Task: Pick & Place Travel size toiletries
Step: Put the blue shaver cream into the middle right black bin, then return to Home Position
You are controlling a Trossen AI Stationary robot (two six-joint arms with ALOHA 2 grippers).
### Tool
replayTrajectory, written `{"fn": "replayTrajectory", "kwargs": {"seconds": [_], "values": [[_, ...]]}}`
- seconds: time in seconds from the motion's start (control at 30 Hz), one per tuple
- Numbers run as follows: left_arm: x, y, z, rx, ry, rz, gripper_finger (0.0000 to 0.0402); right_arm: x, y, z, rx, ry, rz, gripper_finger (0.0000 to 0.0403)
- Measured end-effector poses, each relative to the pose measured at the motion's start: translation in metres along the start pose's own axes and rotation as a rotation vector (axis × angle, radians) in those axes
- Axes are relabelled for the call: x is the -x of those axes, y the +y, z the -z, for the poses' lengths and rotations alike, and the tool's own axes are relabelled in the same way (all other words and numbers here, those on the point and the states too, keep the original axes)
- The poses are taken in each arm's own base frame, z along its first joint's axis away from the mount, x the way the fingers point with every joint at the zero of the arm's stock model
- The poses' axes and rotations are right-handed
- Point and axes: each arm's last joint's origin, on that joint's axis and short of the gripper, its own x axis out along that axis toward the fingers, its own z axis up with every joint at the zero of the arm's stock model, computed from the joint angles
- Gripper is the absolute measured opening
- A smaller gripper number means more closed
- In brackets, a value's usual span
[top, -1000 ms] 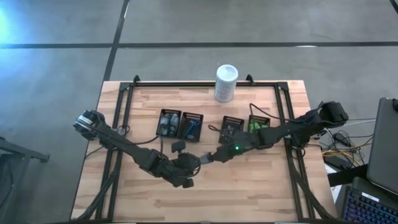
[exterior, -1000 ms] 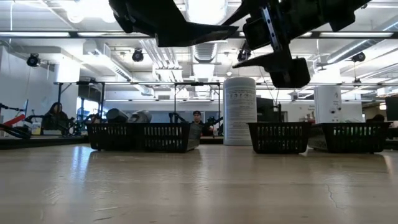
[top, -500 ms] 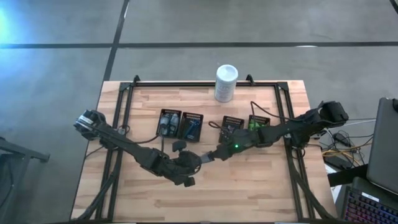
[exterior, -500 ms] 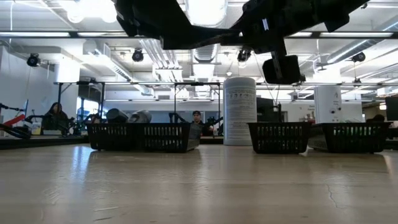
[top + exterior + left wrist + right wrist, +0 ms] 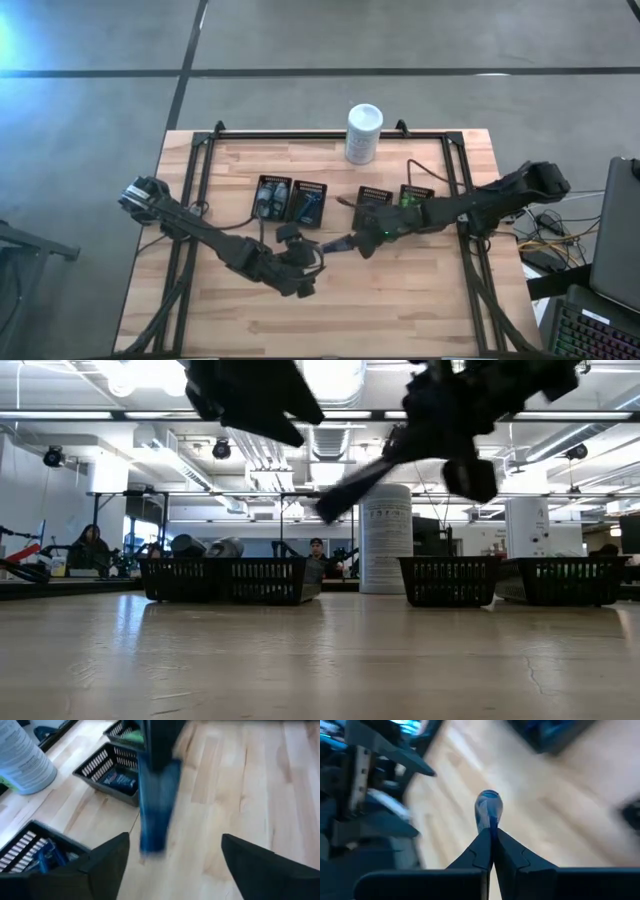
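Observation:
Next, my right gripper sets the dark blue shaver cream tube down in the black tray [image 5: 374, 201], beside the tray that has the green bottles in it. The tube still hangs above the table's middle.
A dark blue shaver cream tube of the travel size toiletries hangs in the air above the middle of the table, with my right gripper [image 5: 491, 836] shut on it. My left gripper [image 5: 175, 865] stands open just near and left of it [image 5: 308, 264], its fingers apart on either side of the tube's free end and not touching. Black slotted trays sit in a row behind: one holds grey bottles [image 5: 272, 196], one blue razors [image 5: 310, 203], and one green bottles [image 5: 414, 198]. My right gripper pinches one end of the tube [image 5: 490, 824] between its two fingertips. The fingers come from the table's right, slanting down, and the tube runs on past them in line with the fingers. It hangs clear of the table, its free end [image 5: 152, 842] lowest.
A tall white cylindrical container [image 5: 363, 133] stands at the far edge, behind the trays. A fourth black tray [image 5: 374, 203] sits between the razor tray and the green one. Bare wood [image 5: 400, 300] stretches across the table's near half. People sit in the room beyond.
My right gripper has shut on the tube that my left gripper held. My left gripper has then opened and let go. My right gripper has tipped so that its fingers slant down toward the left, taking the tube with it.

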Motion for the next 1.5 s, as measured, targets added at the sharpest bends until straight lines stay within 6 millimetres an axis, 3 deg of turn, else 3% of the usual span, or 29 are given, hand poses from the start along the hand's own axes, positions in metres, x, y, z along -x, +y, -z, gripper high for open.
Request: {"fn": "replayTrajectory", "kwargs": {"seconds": [0.27, 0.37, 0.47, 0.8, 1.0, 1.2, 1.33, 1.5], "values": [[0.001, 0.007, 0.015, -0.037, 0.113, -0.057, 0.0342, 0.079, 0.009, -0.010, 0.218, -0.180, 0.538, 0.0009], [-0.001, 0.008, 0.020, -0.028, 0.124, -0.066, 0.0339, 0.095, 0.018, -0.015, 0.292, -0.217, 0.667, 0.0011], [-0.002, 0.010, 0.023, -0.033, 0.130, -0.075, 0.0339, 0.085, 0.018, -0.016, 0.349, -0.166, 0.768, 0.0009], [-0.005, 0.014, 0.034, -0.047, 0.148, -0.103, 0.0337, -0.004, -0.004, -0.004, 0.554, -0.019, 1.160, 0.0019], [-0.005, 0.014, 0.038, -0.003, 0.176, -0.085, 0.0337, -0.035, 0.005, 0.000, 0.627, 0.130, 1.179, 0.0080], [-0.004, 0.014, 0.038, 0.046, 0.233, -0.017, 0.0337, -0.029, 0.025, 0.002, 0.641, 0.133, 1.164, 0.0150], [0.001, 0.017, 0.032, 0.037, 0.209, -0.016, 0.0337, 0.000, 0.051, 0.000, 0.664, 0.005, 1.073, 0.0179], [0.013, 0.028, 0.016, 0.122, 0.093, -0.105, 0.0337, 0.038, 0.066, -0.006, 0.645, -0.176, 1.006, 0.0195]]}}
